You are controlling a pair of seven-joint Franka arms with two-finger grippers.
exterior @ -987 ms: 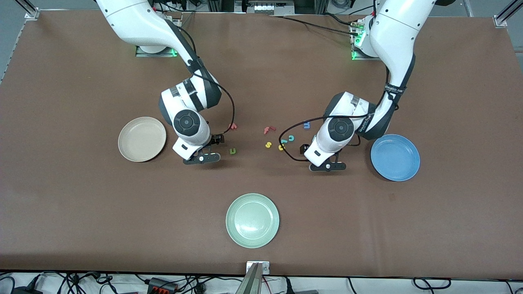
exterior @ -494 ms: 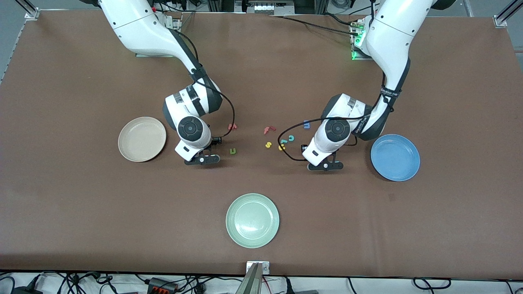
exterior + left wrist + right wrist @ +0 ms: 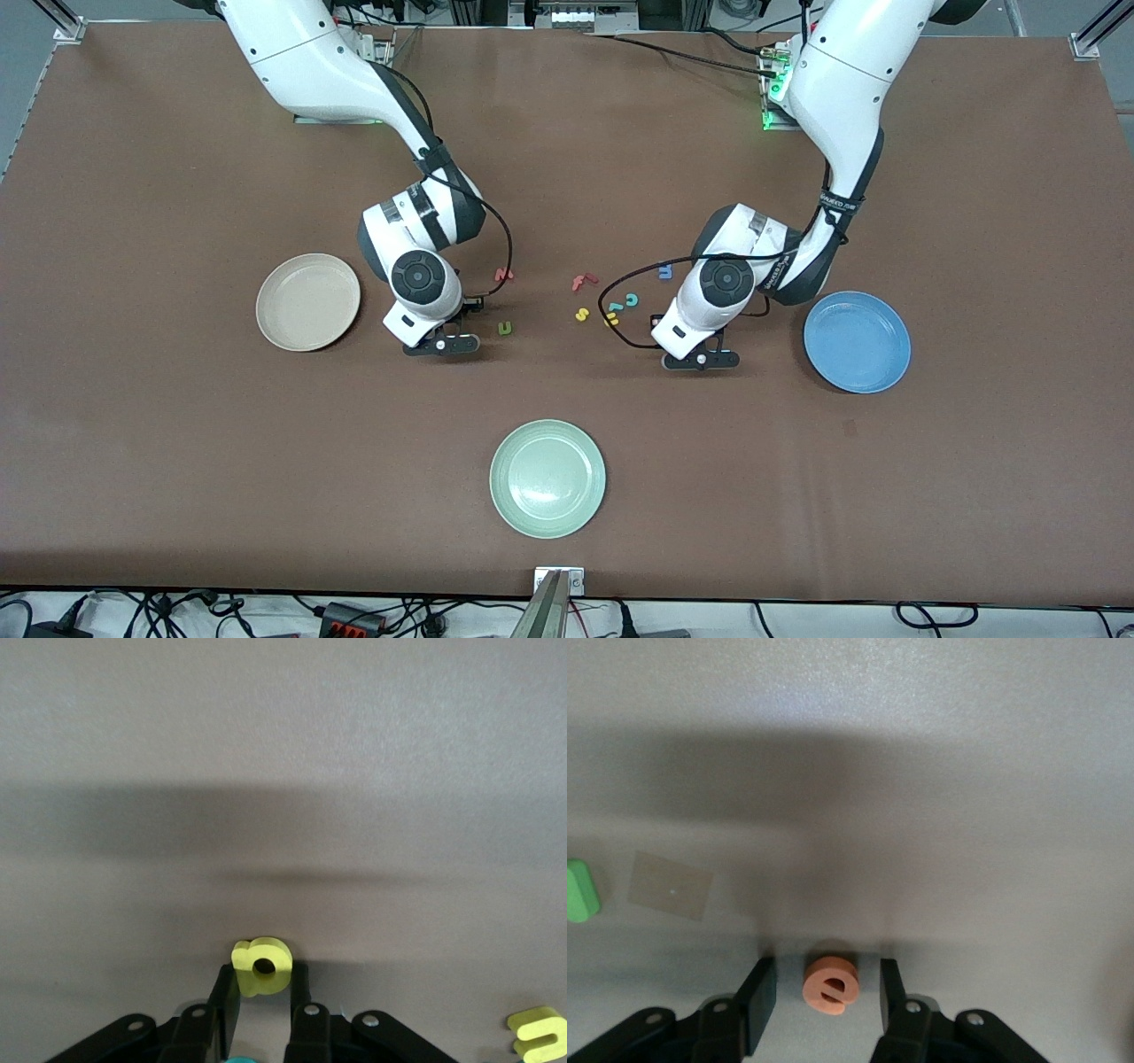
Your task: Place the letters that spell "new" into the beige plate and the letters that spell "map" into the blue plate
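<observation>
My left gripper is to let go of the yellow "a", now low over the table, next, setting it down on the side of the blue plate [image 3: 830, 344] that faces the loose letters.
My left gripper [image 3: 263, 970] is shut on the yellow "a" [image 3: 277, 977], low over the table beside the blue plate [image 3: 857, 341]. In the front view the hand [image 3: 700, 359] hides that letter. My right gripper [image 3: 826, 967] is open around the orange "e" [image 3: 830, 985], which lies on the table with a gap at each finger. That hand [image 3: 440, 345] sits between the beige plate [image 3: 307, 301] and the green "n" [image 3: 504, 329]. The pinkish-red "w" [image 3: 503, 275], blue "m" [image 3: 664, 272] and teal "p" [image 3: 614, 307] lie between the two hands.
A pale green plate [image 3: 547, 478] sits nearer the front camera, midway along the table. A red "f" [image 3: 582, 283], yellow "s" [image 3: 582, 314], teal "c" [image 3: 631, 299] and another yellow letter [image 3: 609, 321] lie among the task letters. Black cables loop from both wrists.
The left jaws have closed onto the yellow "a". The right jaws have narrowed around the orange "e". Both hands have shifted slightly toward the middle of the table.
</observation>
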